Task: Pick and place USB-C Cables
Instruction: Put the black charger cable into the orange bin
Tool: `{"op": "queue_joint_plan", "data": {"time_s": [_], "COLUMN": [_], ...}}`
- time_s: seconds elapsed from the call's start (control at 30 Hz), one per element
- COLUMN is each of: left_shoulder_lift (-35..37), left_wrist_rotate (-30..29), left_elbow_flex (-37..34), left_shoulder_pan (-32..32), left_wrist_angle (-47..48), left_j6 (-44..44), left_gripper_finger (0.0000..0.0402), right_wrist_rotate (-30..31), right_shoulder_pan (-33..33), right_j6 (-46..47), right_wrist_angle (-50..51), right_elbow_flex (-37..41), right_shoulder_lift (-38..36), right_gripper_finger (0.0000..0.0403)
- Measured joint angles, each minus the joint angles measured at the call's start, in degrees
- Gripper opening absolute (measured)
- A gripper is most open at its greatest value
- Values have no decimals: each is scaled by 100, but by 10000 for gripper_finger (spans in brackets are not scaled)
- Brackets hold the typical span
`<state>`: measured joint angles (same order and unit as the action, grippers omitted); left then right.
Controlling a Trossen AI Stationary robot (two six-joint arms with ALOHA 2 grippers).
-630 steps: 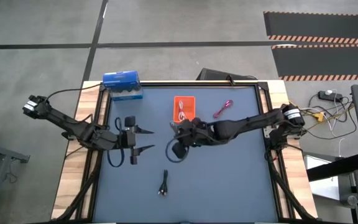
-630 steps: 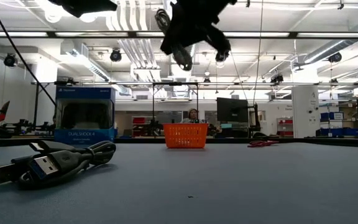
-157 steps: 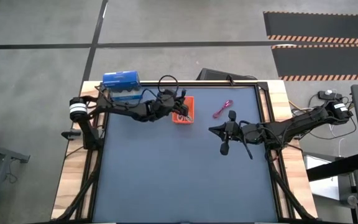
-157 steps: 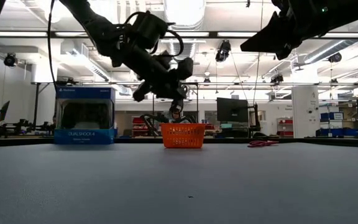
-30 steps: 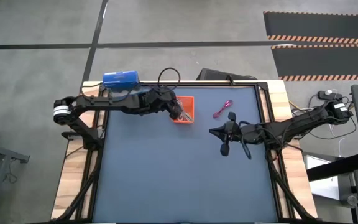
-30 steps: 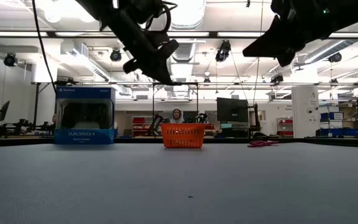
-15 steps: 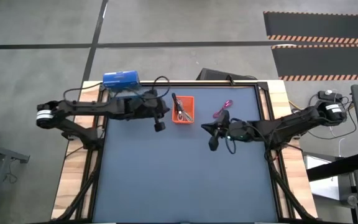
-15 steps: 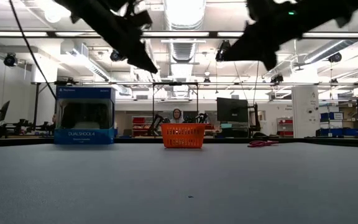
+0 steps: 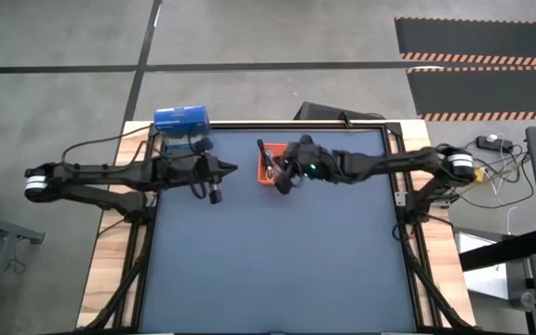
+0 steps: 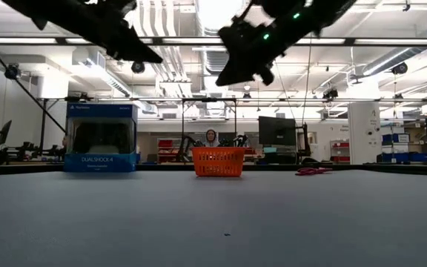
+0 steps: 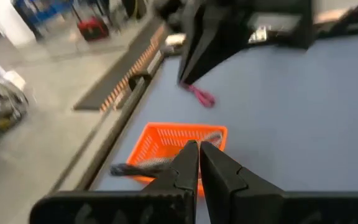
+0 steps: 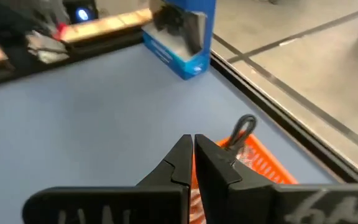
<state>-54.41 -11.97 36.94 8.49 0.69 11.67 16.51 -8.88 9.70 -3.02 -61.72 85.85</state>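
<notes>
The loop of the dark cable sticks out over the orange tray's rim, so my right gripper will open, grab the loop and bring the cable inside the tray (image 11: pixel 169 147).
The small orange tray (image 9: pixel 269 173) stands at the table's far middle with dark and grey USB-C cables (image 12: pixel 242 132) in it. One black cable loop (image 11: pixel 135 168) sticks out over the tray's rim. A magenta-pink cable (image 10: pixel 313 171) lies on the table to the right of the tray (image 11: pixel 179 144), and it also shows in the left wrist view (image 11: pixel 199 96). My right gripper (image 9: pixel 279 180) hangs shut above the tray (image 12: pixel 263 163), holding nothing. My left gripper (image 9: pixel 233 169) is shut and empty too. It points at the tray from the left, a little way off.
A blue box (image 9: pixel 182 121) stands at the far left corner (image 10: pixel 101 137), behind my left arm. The blue table top (image 9: pixel 277 261) lies bare toward the near edge. A person (image 10: pixel 211 138) sits far off in the room beyond the table.
My left gripper has drawn back from the orange tray toward the table's left edge, empty. My right gripper has swung from the table's middle right toward the far edge and left, and now hangs above the tray. The black cable has gone from my left gripper into the tray.
</notes>
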Motion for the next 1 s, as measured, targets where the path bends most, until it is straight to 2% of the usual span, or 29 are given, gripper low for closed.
{"op": "queue_joint_plan", "data": {"time_s": [0.23,0.63,0.77,1.0], "left_shoulder_lift": [557,886,878,860], "left_wrist_rotate": [0,-33,-39,-44], "left_elbow_flex": [-362,-513,-513,-513], "left_shoulder_pan": [7,15,15,15], "left_wrist_angle": [-202,-268,-277,-276], "left_j6": [282,863,1022,1027], "left_gripper_finger": [1,1,1,1], "right_wrist_rotate": [-347,-381,-589,-601], "right_shoulder_pan": [-564,-1011,-1072,-1252], "right_j6": [-596,-893,-929,-931], "right_wrist_angle": [137,298,352,412], "right_elbow_flex": [-933,-1750,-1885,-2001], "right_shoulder_lift": [965,2143,2306,2525], "right_gripper_finger": [9,14,45,141]}}
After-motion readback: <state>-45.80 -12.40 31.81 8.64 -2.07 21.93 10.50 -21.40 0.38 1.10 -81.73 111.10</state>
